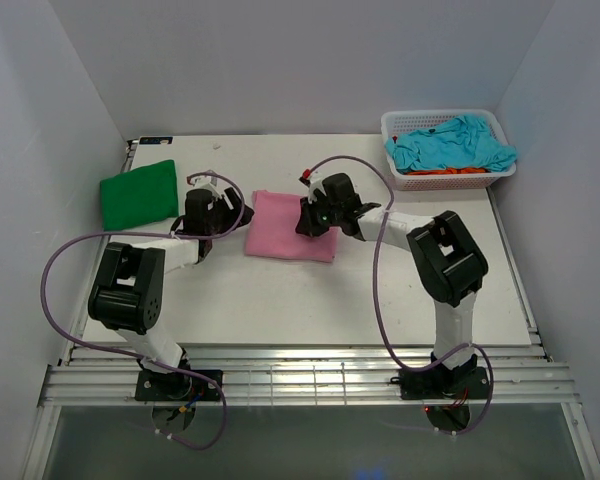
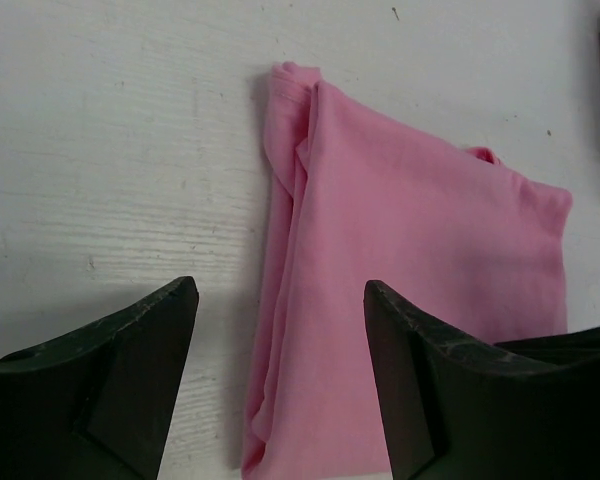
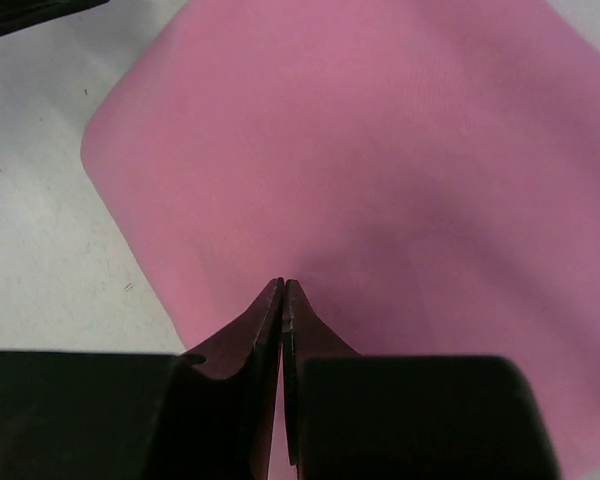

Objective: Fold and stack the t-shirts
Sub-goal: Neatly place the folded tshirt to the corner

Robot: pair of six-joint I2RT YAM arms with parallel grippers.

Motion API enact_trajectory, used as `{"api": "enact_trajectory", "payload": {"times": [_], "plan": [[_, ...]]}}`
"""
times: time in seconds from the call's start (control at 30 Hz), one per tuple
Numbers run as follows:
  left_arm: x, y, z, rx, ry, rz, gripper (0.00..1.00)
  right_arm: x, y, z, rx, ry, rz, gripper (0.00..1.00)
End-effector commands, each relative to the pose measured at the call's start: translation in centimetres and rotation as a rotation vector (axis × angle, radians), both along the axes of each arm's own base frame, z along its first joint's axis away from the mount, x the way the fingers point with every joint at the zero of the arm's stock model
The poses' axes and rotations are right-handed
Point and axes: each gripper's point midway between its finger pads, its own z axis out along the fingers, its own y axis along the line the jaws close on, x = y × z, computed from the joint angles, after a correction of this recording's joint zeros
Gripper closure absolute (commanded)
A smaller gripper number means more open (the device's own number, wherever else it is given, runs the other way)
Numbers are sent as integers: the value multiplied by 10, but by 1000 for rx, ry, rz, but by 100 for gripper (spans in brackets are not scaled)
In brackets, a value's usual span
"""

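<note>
My left gripper needs to close next on the middle of the folded edge (image 1: 252, 222) (image 2: 277, 340) of the pink t-shirt, the one that faces toward the green t-shirt.
A folded pink t-shirt (image 1: 283, 240) lies mid-table. My left gripper (image 1: 234, 214) is open at its left edge; in the left wrist view the fingers straddle that folded edge (image 2: 280, 290) of the pink cloth (image 2: 420, 250) and hold nothing. My right gripper (image 1: 310, 222) is shut, low over the pink shirt's right part; its closed tips (image 3: 282, 284) point onto the flat pink cloth (image 3: 380, 150), with no cloth seen between them. A folded green t-shirt (image 1: 138, 193) lies at the back left. The turquoise t-shirt (image 1: 450, 145) and the orange one (image 1: 462, 171) lie crumpled in the basket.
A white mesh basket (image 1: 435, 117) stands at the back right corner. White walls close the table on the left, back and right. Purple cables loop from both arms over the near part of the table.
</note>
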Motion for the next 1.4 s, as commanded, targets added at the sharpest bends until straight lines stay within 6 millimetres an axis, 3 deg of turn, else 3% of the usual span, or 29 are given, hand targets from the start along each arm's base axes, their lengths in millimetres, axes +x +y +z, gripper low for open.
{"api": "enact_trajectory", "payload": {"times": [0.0, 0.13, 0.23, 0.4, 0.57, 0.77, 0.97, 1.17, 1.37], "plan": [[-5, -11, 12, -72, -32, -58, 22, -4, 18, -3, 13, 38, 42, 92], [-13, -14, 2, -81, -2, -77, 22, -12, 14, -32, -61, 109, 20, 92], [-22, -15, -5, -88, 20, -93, 23, -21, -1, -52, -135, 157, -15, 92], [-42, -16, -21, -96, 72, -104, 23, -31, -19, -68, -200, 189, -63, 92], [-49, -15, -31, -92, 95, -111, 23, -37, -25, -68, -209, 205, -75, 92], [-40, -19, -38, -102, 107, -118, 24, -41, -27, -65, -216, 201, -62, 92], [-34, -38, -40, -191, 117, -188, 24, -41, -27, -67, -230, 203, -55, 92], [-41, -53, -37, -248, 119, -234, 24, -41, -27, -70, -235, 213, -52, 92], [-51, -72, -46, -248, 147, -289, 24, -39, -25, -70, -231, 208, -48, 92]]}}
